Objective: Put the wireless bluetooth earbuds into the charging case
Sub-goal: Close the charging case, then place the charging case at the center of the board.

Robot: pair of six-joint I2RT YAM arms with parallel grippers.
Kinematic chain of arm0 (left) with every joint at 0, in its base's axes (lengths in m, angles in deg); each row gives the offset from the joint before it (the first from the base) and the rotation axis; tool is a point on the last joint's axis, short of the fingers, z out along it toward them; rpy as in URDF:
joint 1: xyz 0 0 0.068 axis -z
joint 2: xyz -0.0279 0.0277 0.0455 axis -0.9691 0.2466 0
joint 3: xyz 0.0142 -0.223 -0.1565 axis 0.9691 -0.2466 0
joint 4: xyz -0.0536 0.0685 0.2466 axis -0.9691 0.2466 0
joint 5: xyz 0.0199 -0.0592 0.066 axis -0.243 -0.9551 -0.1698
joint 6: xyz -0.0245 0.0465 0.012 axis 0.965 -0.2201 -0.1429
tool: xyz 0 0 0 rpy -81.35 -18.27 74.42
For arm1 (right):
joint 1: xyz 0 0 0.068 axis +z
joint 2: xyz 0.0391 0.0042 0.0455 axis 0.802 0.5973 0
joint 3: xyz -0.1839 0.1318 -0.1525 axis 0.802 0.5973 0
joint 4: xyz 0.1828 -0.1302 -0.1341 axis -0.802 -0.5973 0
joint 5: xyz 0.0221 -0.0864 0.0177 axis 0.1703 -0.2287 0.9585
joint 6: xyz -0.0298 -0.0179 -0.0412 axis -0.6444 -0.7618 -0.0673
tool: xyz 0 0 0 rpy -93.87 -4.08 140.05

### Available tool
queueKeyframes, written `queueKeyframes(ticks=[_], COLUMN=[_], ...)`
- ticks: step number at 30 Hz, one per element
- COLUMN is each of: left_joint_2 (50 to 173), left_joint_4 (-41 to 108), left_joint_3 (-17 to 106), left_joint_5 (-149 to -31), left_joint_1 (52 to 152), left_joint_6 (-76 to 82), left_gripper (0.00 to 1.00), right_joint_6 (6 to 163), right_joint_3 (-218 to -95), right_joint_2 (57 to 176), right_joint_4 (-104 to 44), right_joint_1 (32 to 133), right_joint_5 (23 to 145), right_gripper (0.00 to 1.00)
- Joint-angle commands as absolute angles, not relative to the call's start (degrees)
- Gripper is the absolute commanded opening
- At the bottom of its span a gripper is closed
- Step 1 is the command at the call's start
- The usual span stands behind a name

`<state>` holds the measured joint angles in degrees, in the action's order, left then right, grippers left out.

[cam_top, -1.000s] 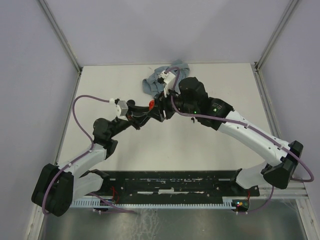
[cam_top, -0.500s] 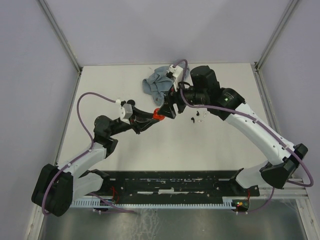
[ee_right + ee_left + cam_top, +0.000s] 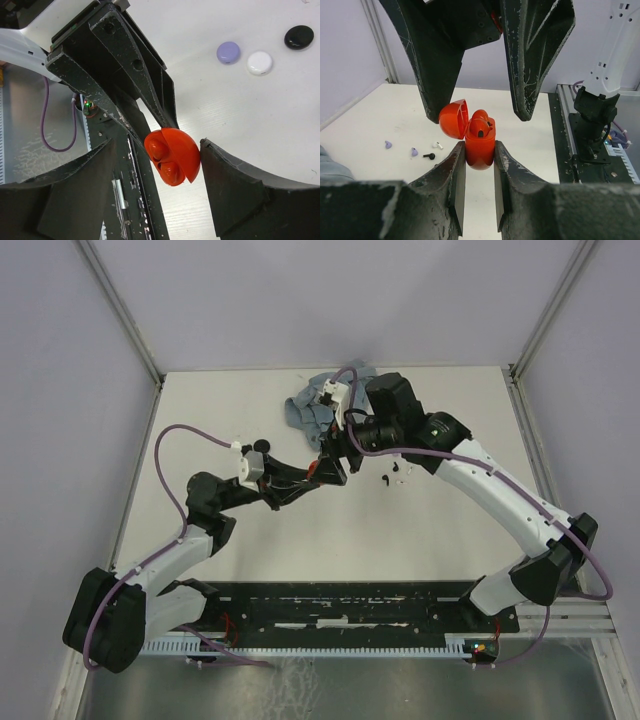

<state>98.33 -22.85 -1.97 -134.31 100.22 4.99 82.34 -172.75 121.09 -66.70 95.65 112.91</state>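
The red charging case will sit on open table (image 3: 344, 518) between the blue cloth and the black rail once I let go of it with my left gripper.
My left gripper (image 3: 480, 150) is shut on the lower half of a red charging case (image 3: 481, 137), held upright with its lid (image 3: 454, 119) swung open. Two red earbuds (image 3: 160, 147) sit in the case's wells. My right gripper (image 3: 156, 145) is open and straddles the case (image 3: 175, 155); one finger (image 3: 220, 180) looks to touch the lid. Loose earbuds lie on the table to the left in the left wrist view: two lilac (image 3: 388, 145), one white (image 3: 437, 145), one black (image 3: 428, 156). From above, both grippers meet at the case (image 3: 313, 469).
Three round discs lie on the table: lilac (image 3: 228, 52), white (image 3: 259, 63), black (image 3: 299, 36). A crumpled blue cloth (image 3: 305, 405) sits at the back behind the grippers. Small loose pieces (image 3: 392, 479) lie just right of the grippers. The right arm's base (image 3: 592, 110) stands at the table edge.
My right gripper has opened wider and shifted back over the case. The left arm carried the case a little down and to the right, then held still.
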Motion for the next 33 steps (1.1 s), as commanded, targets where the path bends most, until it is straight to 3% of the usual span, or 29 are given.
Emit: queueKeyframes(ticks=[1,16,24,33], left_joint_2=[97.8,98.6,99.1,103.2], left_joint_4=[-23.4,-12.2,4.6,11.1], left_joint_3=[0.0,2.0,3.4,-0.6], left_joint_5=[-129.9,-123.0,-116.2,-106.0], left_joint_1=[100.3,100.3,100.5,105.5], left_joint_6=[6.1,13.7,27.9,38.6], left_gripper=[0.03,0.03,0.03,0.03], right_joint_6=[81.6,80.9,85.8,94.1], right_joint_3=[-172.6,-167.5,-161.0,-148.3], right_joint_2=[120.4,114.8,109.9,104.3], right_joint_4=[-65.7,-66.1,-65.6,-64.7], right_joint_1=[95.7,95.7,95.7,95.8], right_joint_5=[117.3,111.1,91.7,75.5], right_gripper=[0.76,0.75,0.77,0.77])
